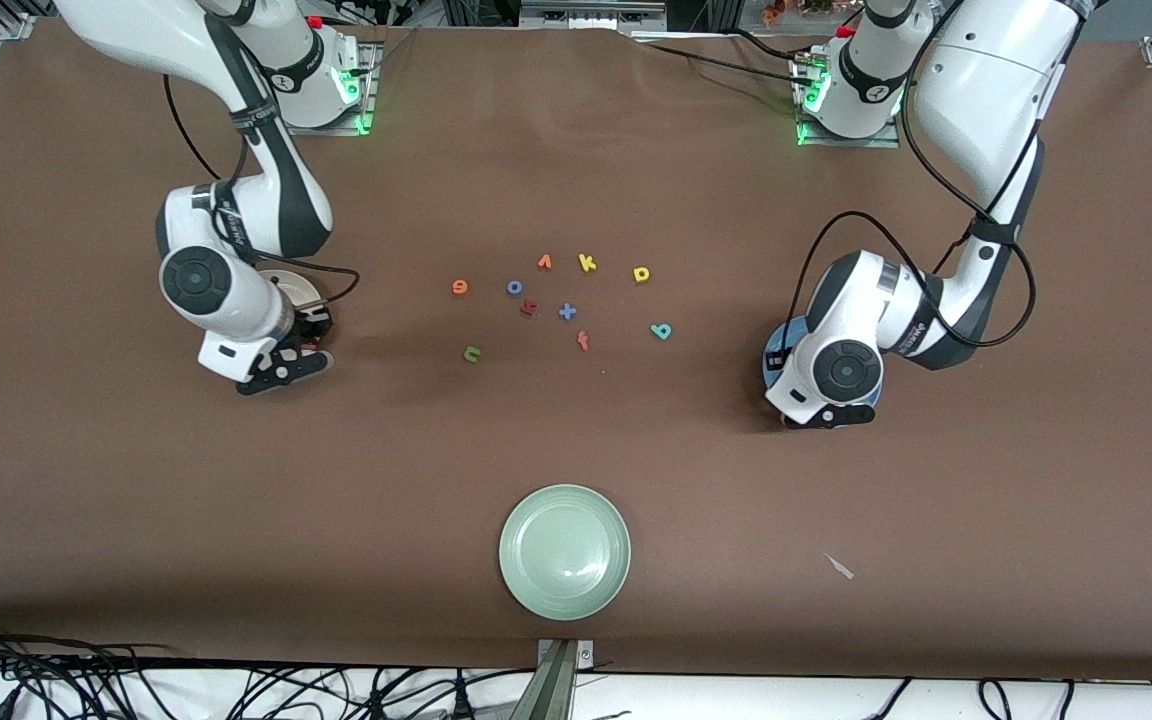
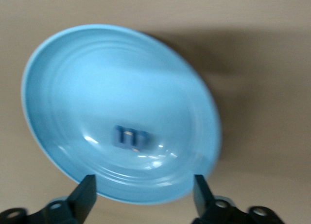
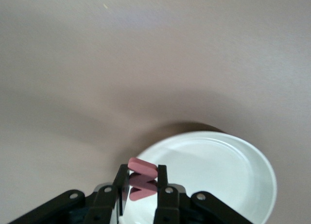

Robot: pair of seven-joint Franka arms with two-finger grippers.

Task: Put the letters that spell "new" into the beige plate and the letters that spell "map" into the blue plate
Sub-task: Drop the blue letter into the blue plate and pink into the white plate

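The robot's left gripper should close across the loop and stem [image 1: 661,331] of the teal letter, because that letter is a p for "map".
My right gripper [image 3: 142,181] is shut on the pinkish-red w [image 3: 144,166], held just over the rim of the beige plate [image 3: 218,170] toward the right arm's end of the table [image 1: 294,288]. My left gripper [image 2: 144,197] stands open above the blue plate [image 2: 73,88], and the blue m [image 2: 131,138] lies in the plate's middle. In the front view that plate [image 1: 772,358] is mostly hidden under the left hand [image 1: 829,413]. On the table between the plates lie the orange e [image 1: 459,287], green n [image 1: 473,353], teal letter [image 1: 662,331] and yellow looped letter [image 1: 642,274].
Other letters lie in the same cluster: blue o [image 1: 514,287], orange v [image 1: 544,262], yellow k [image 1: 587,263], red f [image 1: 583,341], a blue cross shape [image 1: 567,312] and a small red letter [image 1: 528,308]. A pale green plate [image 1: 564,552] sits nearer the front camera.
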